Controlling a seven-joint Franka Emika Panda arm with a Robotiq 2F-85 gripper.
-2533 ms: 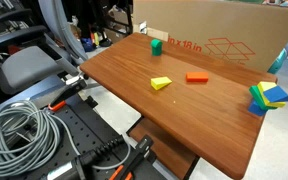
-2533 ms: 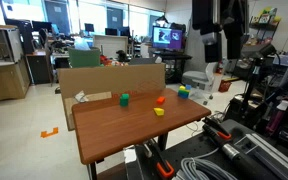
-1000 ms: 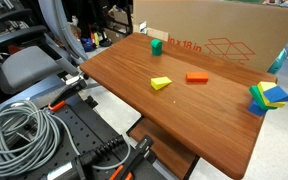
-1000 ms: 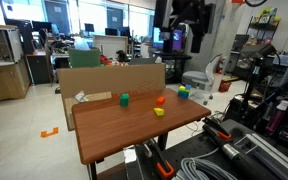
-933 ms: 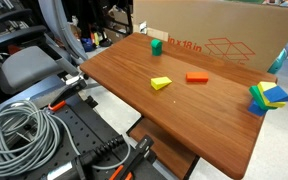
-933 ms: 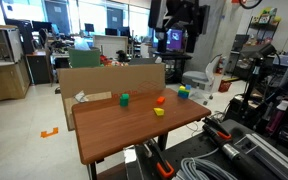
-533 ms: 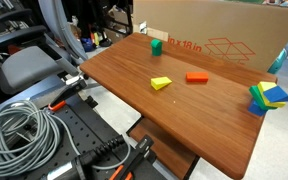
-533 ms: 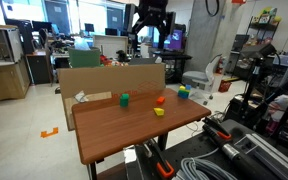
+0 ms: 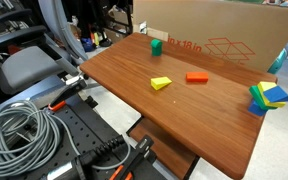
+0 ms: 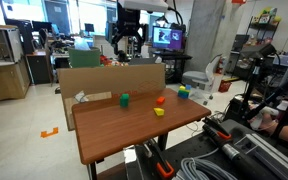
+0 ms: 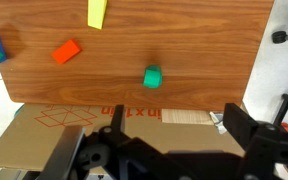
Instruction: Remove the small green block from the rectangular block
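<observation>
Next, my gripper closes on the sides of the small green block [image 9: 156, 42] [image 11: 152, 77], on top of the green stack near the cardboard box.
The small green block [image 9: 156, 45] stands on the rectangular block near the far edge of the wooden table [image 9: 174, 115], close to the cardboard box. It also shows in the other exterior view [image 10: 125, 100] and in the wrist view [image 11: 153, 76]. The rectangular block is green too; it is beneath the small green block. My gripper [image 10: 126, 48] hangs high above the table, roughly over the small green block. In the wrist view the gripper [image 11: 179, 128] is open and empty, with its fingers wide apart over the box and the small green block ahead of it.
A yellow wedge [image 9: 161, 83] and a flat orange-red block [image 9: 196, 77] lie mid-table. A blue, yellow and green pile [image 9: 267, 97] sits at one end. The large cardboard box [image 9: 219, 35] lines the far edge. Cables [image 9: 24, 130] lie beside the table.
The arm has swung across the exterior view from the right to above the cardboard box behind the small green block. The blocks have not moved.
</observation>
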